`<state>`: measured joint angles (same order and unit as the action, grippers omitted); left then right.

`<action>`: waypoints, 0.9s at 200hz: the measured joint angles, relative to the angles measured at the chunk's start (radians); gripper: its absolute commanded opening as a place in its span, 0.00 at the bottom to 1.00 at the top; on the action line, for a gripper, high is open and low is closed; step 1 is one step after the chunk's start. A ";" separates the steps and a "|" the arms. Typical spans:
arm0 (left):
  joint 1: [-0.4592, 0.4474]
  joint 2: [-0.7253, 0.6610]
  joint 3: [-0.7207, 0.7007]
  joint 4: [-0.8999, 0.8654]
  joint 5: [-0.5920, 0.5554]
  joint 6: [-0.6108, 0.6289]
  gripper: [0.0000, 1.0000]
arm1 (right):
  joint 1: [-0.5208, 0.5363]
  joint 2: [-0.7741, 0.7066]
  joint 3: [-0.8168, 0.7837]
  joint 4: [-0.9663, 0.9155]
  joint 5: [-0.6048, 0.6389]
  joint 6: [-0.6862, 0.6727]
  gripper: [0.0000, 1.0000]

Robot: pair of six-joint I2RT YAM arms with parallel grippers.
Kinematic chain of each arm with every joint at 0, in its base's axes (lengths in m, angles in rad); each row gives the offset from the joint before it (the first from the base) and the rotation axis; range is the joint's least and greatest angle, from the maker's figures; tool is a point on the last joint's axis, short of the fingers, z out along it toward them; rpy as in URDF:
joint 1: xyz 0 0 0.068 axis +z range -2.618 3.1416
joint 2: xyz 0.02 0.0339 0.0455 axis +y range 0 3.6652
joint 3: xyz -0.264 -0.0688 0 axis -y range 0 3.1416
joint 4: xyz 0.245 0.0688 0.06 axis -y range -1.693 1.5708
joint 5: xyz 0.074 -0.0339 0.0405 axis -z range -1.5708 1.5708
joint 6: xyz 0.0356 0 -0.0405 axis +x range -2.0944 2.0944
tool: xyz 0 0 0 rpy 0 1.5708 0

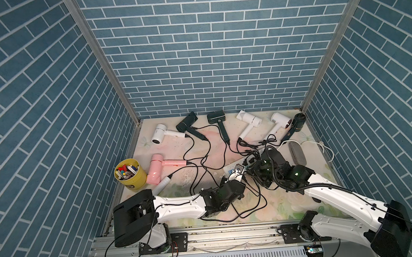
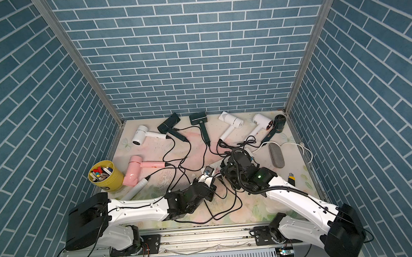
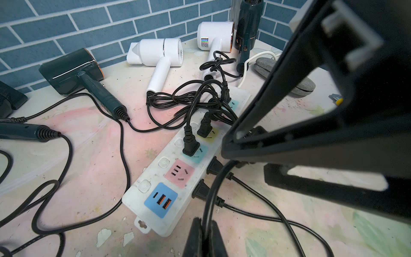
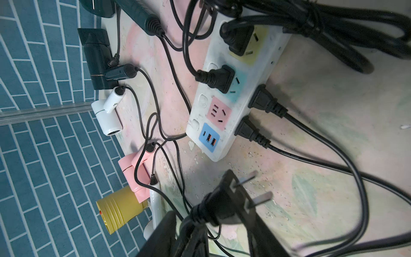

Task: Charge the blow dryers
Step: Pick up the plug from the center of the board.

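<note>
The plug's pins sit at a slant across my right gripper's fingers, so I should have my left gripper leave the cord and take the plug's body (image 4: 223, 199) before a socket.
Several blow dryers lie along the back wall, among them a white one (image 1: 162, 133), a dark green one (image 1: 216, 117) and another white one (image 1: 280, 120). A pink one (image 1: 158, 167) lies at the left. Their black cords run to a white power strip (image 3: 135, 200) (image 4: 221, 153), where several plugs sit in sockets. My left gripper (image 3: 204, 235) (image 1: 238, 172) is shut on a black cord just behind its plug (image 4: 222, 204). That plug, prongs bare, sits between the fingers of my right gripper (image 4: 208, 207) (image 1: 249, 166), with a gap showing at one finger.
A yellow cup (image 1: 131, 175) of small items stands at the left edge. A grey fuzzy roll (image 1: 297, 153) and the strip's white cable (image 1: 324, 148) lie at the right, and a yellow-and-black knife (image 2: 291, 177) near the right arm. Loose cord loops (image 1: 250, 205) trail by the front edge.
</note>
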<state>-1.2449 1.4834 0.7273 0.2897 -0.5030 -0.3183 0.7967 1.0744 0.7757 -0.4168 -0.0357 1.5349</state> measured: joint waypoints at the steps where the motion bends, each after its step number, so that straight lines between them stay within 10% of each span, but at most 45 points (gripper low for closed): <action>1: 0.000 0.000 0.000 0.000 0.000 0.000 0.00 | 0.000 0.000 0.000 0.000 0.000 0.000 0.51; 152: -0.015 0.000 -0.047 0.110 0.088 -0.006 0.00 | -0.012 0.082 0.062 -0.019 0.029 -0.059 0.01; 180: -0.015 -0.005 -0.048 0.122 0.120 -0.016 0.34 | -0.013 0.086 0.083 -0.027 0.052 -0.187 0.00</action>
<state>-1.2602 1.4784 0.6796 0.4122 -0.3828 -0.3344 0.7834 1.1606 0.8585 -0.4435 0.0166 1.3476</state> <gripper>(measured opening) 0.185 0.174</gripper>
